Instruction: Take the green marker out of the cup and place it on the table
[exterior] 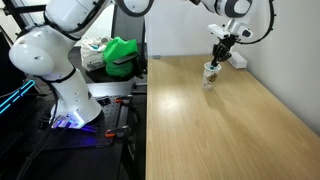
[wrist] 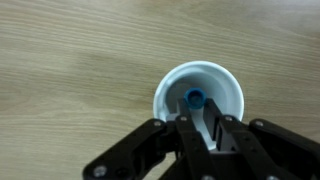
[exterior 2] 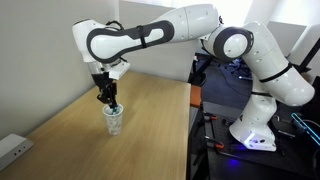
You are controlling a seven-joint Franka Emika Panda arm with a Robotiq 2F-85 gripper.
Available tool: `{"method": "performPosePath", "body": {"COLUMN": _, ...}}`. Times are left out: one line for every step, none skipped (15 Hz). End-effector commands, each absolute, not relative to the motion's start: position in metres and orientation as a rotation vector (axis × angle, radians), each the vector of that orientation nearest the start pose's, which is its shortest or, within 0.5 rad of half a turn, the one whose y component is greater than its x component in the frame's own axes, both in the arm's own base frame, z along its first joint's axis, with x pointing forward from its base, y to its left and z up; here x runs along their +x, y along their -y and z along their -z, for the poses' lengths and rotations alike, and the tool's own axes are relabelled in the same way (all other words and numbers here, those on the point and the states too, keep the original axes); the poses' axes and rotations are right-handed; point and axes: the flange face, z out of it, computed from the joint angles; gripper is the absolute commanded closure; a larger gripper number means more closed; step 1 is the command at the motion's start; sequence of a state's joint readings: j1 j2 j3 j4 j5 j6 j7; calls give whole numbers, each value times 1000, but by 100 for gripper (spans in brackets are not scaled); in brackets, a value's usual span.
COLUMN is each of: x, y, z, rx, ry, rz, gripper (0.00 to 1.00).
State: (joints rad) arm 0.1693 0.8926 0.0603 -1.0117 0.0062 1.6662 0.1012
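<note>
Next, I need to lift the marker up out of the white cup with my gripper; it's too early to set it down on the table point(exterior: 198, 117).
A white cup point(wrist: 200, 100) stands on the wooden table; it also shows in both exterior views point(exterior: 211, 74) point(exterior 2: 113, 121). The marker point(wrist: 194, 98) stands in it, and only its round end shows, looking blue in the wrist view. My gripper point(wrist: 203, 118) is straight above the cup with both fingers reaching inside. The fingers are drawn close together, with a gap about as wide as the marker, and appear shut on its top. In the exterior views the gripper point(exterior: 216, 56) point(exterior 2: 105, 97) sits just over the cup's rim.
The light wooden table point(exterior: 220, 130) stretches wide around the cup. A white power strip point(exterior 2: 12, 150) lies at the table's edge. A green object point(exterior: 122, 55) sits beside the robot base, off the table. A wall runs behind the table.
</note>
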Motion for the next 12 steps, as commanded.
{"method": "performPosePath", "body": {"x": 726, "y": -157, "z": -325, "rx": -3144, "ry": 129, "rz": -376, "gripper": 95}}
{"method": "performPosePath", "body": {"x": 725, "y": -157, "z": -329, "rx": -3143, "ry": 134, "rz": -370, "gripper": 95}}
{"method": "performPosePath", "body": {"x": 725, "y": -157, "z": -335, "rx": -3142, "ry": 141, "rz": -363, "gripper": 95}}
{"method": "performPosePath", "body": {"x": 724, "y": -157, "z": -340, "rx": -3146, "ry": 137, "rz": -351, "gripper": 95}}
{"method": "performPosePath", "body": {"x": 724, "y": -157, "z": -346, "rx": -3141, "ry": 147, "rz": -346, "gripper": 95}}
{"method": "performPosePath", "body": {"x": 723, "y": -157, "z": -351, "rx": -3147, "ry": 139, "rz": -333, "gripper": 95}}
{"method": "performPosePath", "body": {"x": 722, "y": -157, "z": -358, "rx": -3145, "ry": 145, "rz": -329, "gripper": 95}}
{"method": "performPosePath", "body": {"x": 720, "y": -157, "z": -365, "rx": -3142, "ry": 150, "rz": -332, "gripper": 95}}
{"method": "performPosePath", "body": {"x": 718, "y": -158, "z": -372, "rx": -3144, "ry": 147, "rz": -334, "gripper": 95}}
{"method": "performPosePath", "body": {"x": 714, "y": -158, "z": -381, "rx": -3142, "ry": 151, "rz": -342, "gripper": 95}}
{"method": "performPosePath", "body": {"x": 711, "y": -159, "z": -389, "rx": -3139, "ry": 158, "rz": -348, "gripper": 95}}
{"method": "performPosePath", "body": {"x": 708, "y": -159, "z": -398, "rx": -3140, "ry": 162, "rz": -354, "gripper": 95}}
